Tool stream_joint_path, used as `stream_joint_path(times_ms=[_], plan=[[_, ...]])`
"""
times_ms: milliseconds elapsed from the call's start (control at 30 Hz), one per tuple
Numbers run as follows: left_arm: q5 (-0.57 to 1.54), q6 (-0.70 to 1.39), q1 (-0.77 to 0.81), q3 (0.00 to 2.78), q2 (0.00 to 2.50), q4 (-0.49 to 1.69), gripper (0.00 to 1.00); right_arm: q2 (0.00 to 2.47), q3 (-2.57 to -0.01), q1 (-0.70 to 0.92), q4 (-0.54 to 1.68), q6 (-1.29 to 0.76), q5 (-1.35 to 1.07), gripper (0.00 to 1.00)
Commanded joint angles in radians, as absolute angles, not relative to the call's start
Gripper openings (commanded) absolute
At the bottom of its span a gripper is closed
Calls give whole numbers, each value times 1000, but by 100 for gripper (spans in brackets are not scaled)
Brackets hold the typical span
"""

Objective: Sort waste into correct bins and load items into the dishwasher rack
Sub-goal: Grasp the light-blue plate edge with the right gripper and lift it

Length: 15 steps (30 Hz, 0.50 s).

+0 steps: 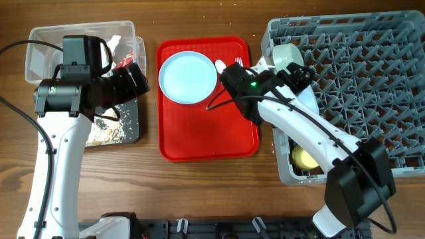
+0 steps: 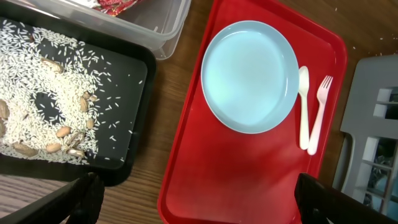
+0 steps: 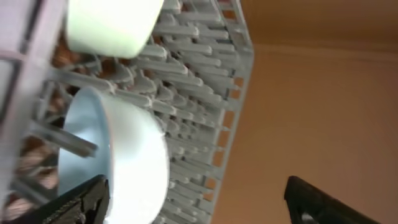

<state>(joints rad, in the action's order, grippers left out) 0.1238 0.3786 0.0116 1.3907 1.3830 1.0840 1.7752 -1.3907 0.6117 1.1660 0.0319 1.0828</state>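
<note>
The robot's right gripper will next move to the pale blue plate's rim (image 1: pixel 214 87) on the side facing the grey rack and close there.
A pale blue plate (image 1: pixel 189 76) (image 2: pixel 249 74) lies on the red tray with a white spoon (image 2: pixel 303 106) and fork (image 2: pixel 318 115) beside it. My left gripper (image 1: pixel 136 79) (image 2: pixel 199 205) is open and empty, above the gap between black tray and red tray. The black tray (image 1: pixel 131 126) (image 2: pixel 134 93) holds rice-like food scraps (image 2: pixel 37 112). The clear tub (image 1: pixel 40 46) (image 2: pixel 168 31) holds the red-and-white wrapper (image 2: pixel 115 5). My right gripper (image 1: pixel 299 76) (image 3: pixel 199 202) is open at the grey rack's (image 1: pixel 372 66) far-left corner, beside a blue-green bowl (image 3: pixel 130 162). A second bowl (image 1: pixel 287 54) (image 3: pixel 112 22) and the yellow cup (image 1: pixel 305 158) sit in the rack.
The flat red serving tray (image 1: pixel 206 139) (image 2: pixel 249 174) lies between the bins and the rack. The rack's corner shows in the left wrist view (image 2: pixel 373 124). Bare wooden table lies in front of the tray and behind it.
</note>
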Motion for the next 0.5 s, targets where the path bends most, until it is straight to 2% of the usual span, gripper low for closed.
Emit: stream_joint_path(times_ms=[0,67,267,300,400,467], plan=[[118,370,8,1401,1388,1082,100,1700,-1486,612,1160,23,819,100],[118,370,8,1401,1388,1082,100,1673,-1512,612,1135,24,672,100],[118,371,8,1401,1388,1082,100,1644,-1507,612,901,13,-357,100],[118,371,8,1401,1388,1082,100,1649,-1486,612,806,-71,-387,81],[118,371,8,1401,1388,1082,100,1687,-1444,612,651,-420,-226,71],[118,371,8,1401,1388,1082,100,1747,-1443,626,604,-582,-112,64]])
